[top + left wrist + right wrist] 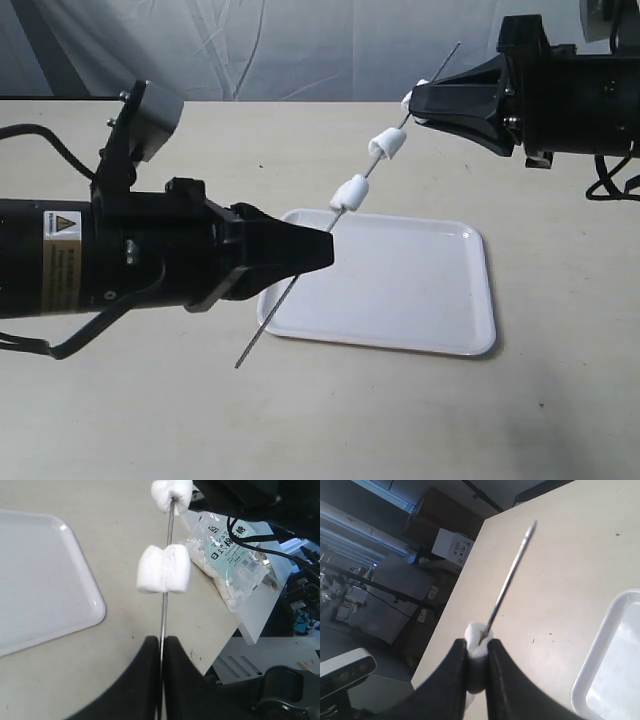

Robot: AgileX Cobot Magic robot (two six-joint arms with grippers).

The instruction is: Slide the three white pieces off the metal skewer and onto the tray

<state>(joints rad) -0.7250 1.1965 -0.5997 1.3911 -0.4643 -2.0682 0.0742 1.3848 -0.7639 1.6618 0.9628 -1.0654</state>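
Note:
My right gripper grips most of the top white piece short of the skewer tip; it should open and take the top white piece's lower edge (405,112) before sliding.
The metal skewer (300,277) slants up over the table from lower left to upper right. My left gripper (328,250) is shut on its lower part, as the left wrist view shows (162,645). Two white pieces sit free on the rod, the lower one (350,192) and the middle one (387,146). My right gripper (414,103) is shut on the top white piece (477,639), with the skewer tip (512,582) poking beyond it. The white tray (430,300) lies on the table below the skewer.
A clear bag of marshmallows (227,555) lies near the table's edge in the left wrist view. The beige table (560,380) surrounds the tray. A grey curtain (300,50) hangs behind.

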